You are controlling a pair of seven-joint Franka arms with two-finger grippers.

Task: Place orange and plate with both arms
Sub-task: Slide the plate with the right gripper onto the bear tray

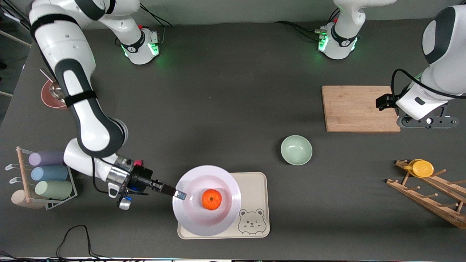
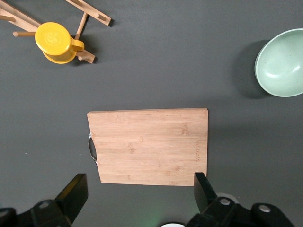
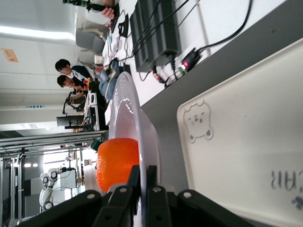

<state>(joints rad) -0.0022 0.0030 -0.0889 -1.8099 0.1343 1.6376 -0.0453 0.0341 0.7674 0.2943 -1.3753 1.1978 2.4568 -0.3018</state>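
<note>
The robot's right gripper should release the white plate on the cream tray [image 1: 216, 215] [image 3: 248, 113], beside the bear print. The plate is now held over that tray.
The white plate [image 1: 218, 182] is over the cream bear-print tray [image 1: 255, 189], toward the end of the tray nearest the right arm. The orange [image 1: 211, 199] lies in the middle of the plate. My right gripper [image 1: 179, 194] is shut on the plate's rim. In the right wrist view the gripper [image 3: 143, 179] pinches the rim of the plate [image 3: 130, 109], with the orange [image 3: 116, 161] just past the fingers and the tray [image 3: 246, 142] below. My left gripper [image 1: 426, 122] is open and empty, waiting above the table beside the cutting board; its wrist view shows its spread fingers [image 2: 75, 191].
A bamboo cutting board [image 1: 360, 108] lies at the left arm's end of the table, a pale-green bowl [image 1: 296, 149] nearer the middle. A wooden rack with a yellow cup [image 1: 421, 168] stands nearer the camera. A cup rack [image 1: 47, 174] and a reddish dish [image 1: 51, 95] are at the right arm's end.
</note>
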